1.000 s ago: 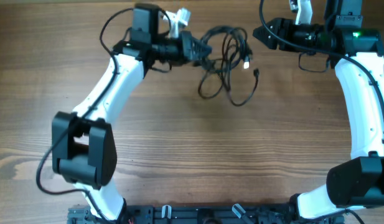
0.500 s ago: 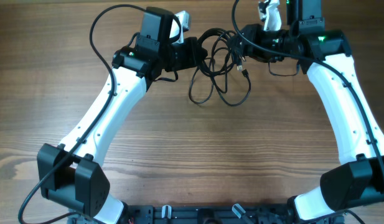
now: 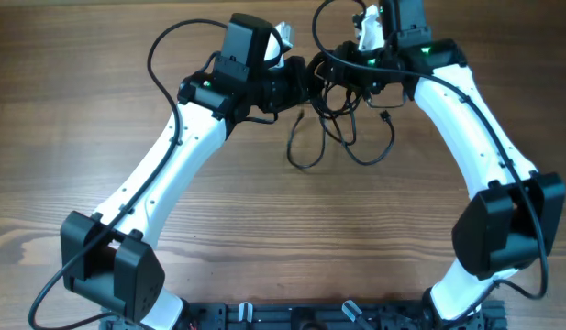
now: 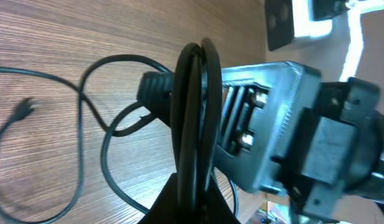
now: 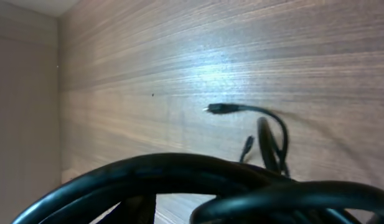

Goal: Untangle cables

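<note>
Next, my left gripper lets go of the black cables on the bare wood [image 3: 266, 151] beside the trailing loop, close to my left arm.
The cables [image 3: 343, 128] are a black tangle near the table's far edge, with two loops trailing toward me on the wood. My left gripper [image 3: 301, 84] is shut on the bunch from the left. In the left wrist view the strands [image 4: 192, 112] rise straight out of its jaws [image 4: 192, 205]. My right gripper [image 3: 343, 73] meets the same bunch from the right. Its grey ridged finger [image 4: 241, 118] presses against the strands, and it is shut on them. Thick cable strands [image 5: 179, 171] fill the bottom of the right wrist view and hide that gripper's fingertips. A loose plug end [image 5: 216, 109] lies beyond on the wood.
The two arms stand close together at the far edge, their own thicker black wires [image 3: 163, 46] arching over them. A plug end [image 3: 385, 116] hangs at the right of the tangle. A black rail [image 3: 292, 316] runs along the near edge.
My right arm has swung left from the far right corner to the bunch, and its jaws have narrowed onto it. The left gripper has shifted right, still holding the cables.
</note>
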`<state>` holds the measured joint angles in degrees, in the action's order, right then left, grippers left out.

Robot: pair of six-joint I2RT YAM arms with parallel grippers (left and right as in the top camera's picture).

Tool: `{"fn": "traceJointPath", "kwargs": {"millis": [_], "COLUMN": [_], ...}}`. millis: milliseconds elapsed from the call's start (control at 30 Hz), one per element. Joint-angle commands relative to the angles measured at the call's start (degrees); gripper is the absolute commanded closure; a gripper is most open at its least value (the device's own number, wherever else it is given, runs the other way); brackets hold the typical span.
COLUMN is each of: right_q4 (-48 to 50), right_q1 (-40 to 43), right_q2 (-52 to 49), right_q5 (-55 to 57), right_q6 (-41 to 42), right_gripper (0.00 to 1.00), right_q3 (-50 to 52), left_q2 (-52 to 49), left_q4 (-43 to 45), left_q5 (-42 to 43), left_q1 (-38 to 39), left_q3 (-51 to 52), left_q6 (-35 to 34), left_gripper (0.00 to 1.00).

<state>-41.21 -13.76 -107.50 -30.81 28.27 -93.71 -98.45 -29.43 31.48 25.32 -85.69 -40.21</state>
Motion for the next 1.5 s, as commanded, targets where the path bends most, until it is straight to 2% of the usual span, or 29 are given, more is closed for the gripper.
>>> {"fn": "traceJointPath", "kwargs": {"millis": [0, 67, 167, 267, 333, 500, 633, 733, 867, 933, 1000, 1067, 1100, 1133, 1167, 1200, 1233, 1267, 1300, 1367, 1467], "right_q4": [1.6, 2.0, 2.2, 1.7, 2.0, 7.2, 15.6, 25.2, 23.5, 19.2, 11.3, 0.5, -6.5, -8.6, -9.9, -11.3, -12.4, -12.8, -13.0, -13.0, -13.3], "right_q1": [0.2, 0.3, 1.2, 6.6, 11.6, 25.3, 35.0, 41.4, 45.9, 45.3, 44.0, 40.8, 37.0, 35.5, 34.4, 32.9, 31.5, 30.7, 30.0, 29.0, 27.2], "right_q2": [-1.9, -1.7, 0.7, 7.3, 10.3, 12.0, 12.0, 12.0, 12.0, 12.0, 12.0, 12.0, 12.0, 12.0, 12.0, 12.0, 12.0, 12.0, 12.0, 12.0, 12.0], "right_q5": [2.9, -0.9, -13.8, -26.3, -35.3, -62.3, -62.0, -55.1, -48.5, -47.8, -43.8, -33.7, -22.6, -18.2, -15.1, -10.7, -6.1, -4.6, -4.4, -4.9, -12.6], "right_q6": [0.1, -0.6, -5.0, -7.1, -7.3, -4.3, 7.0, 16.3, 15.7, 10.3, 4.0, -4.2, -8.7, -9.5, -10.2, -10.5, -10.5, -10.6, -11.6, -12.3, -21.4], "right_gripper": [0.75, 0.95, 0.96, 0.96, 0.96, 0.96, 0.96, 0.96, 0.96, 0.96, 0.96, 0.95, 0.91, 0.89, 0.83, 0.72, 0.53, 0.38, 0.30, 0.27, 0.22], "right_q3": [0.5, 0.5, 0.3, 0.3, 0.3, 0.3, 0.3, 0.3, 0.3, 0.3, 0.3, 0.3, 0.3, 0.3, 0.3, 0.3, 0.3, 0.3, 0.3, 0.3, 0.3], "left_q2": [1.8, 1.8, 1.8, 1.8, 1.8, 1.8, 1.7, 1.7, 1.7, 1.7, 1.7, 1.7, 1.7, 1.7, 1.7, 1.7, 1.7, 1.7, 1.7, 1.7, 1.7], "left_q4": [0.9, 0.1, -3.9, -9.7, -12.3, -16.0, -18.6, -22.8, -26.9, -26.2, -23.0, -16.2, -11.3, -9.7, -8.4, -7.2, -5.7, -5.0, -4.2, -3.7, -3.7], "left_q5": [4.7, 2.3, -8.6, -23.6, -28.9, -36.0, -41.3, -48.0, -53.4, -49.9, -41.0, -22.6, -11.0, -8.0, -5.5, -3.1, 0.0, 1.3, 2.6, 2.8, 2.7], "left_q1": [-0.6, -0.8, -1.7, -3.4, -4.2, -5.3, -5.4, -5.4, -5.4, -5.4, -5.4, -5.4, -5.4, -5.4, -5.4, -5.4, -5.4, -5.4, -5.4, -5.4, -5.4], "left_q3": [-0.7, -0.7, -0.7, -0.7, -0.7, -0.7, -0.7, -0.7, -0.7, -0.7, -0.7, -0.7, -0.7, -0.7, -0.7, -0.7, -0.7, -0.7, -0.7, -0.7, -0.7], "left_q6": [-0.8, -0.7, -0.6, -0.6, -0.6, -0.5, 3.8, 4.0, 4.0, 4.4, 9.9, 17.7, 19.0, 19.0, 19.0, 19.0, 19.0, 19.0, 19.0, 19.0, 19.0], "left_gripper": [0.96, 0.96, 0.96, 0.96, 0.96, 0.96, 0.96, 0.96, 0.96, 0.96, 0.96, 0.96, 0.96, 0.96, 0.96, 0.96, 0.96, 0.96, 0.96, 0.96, 0.96]}}
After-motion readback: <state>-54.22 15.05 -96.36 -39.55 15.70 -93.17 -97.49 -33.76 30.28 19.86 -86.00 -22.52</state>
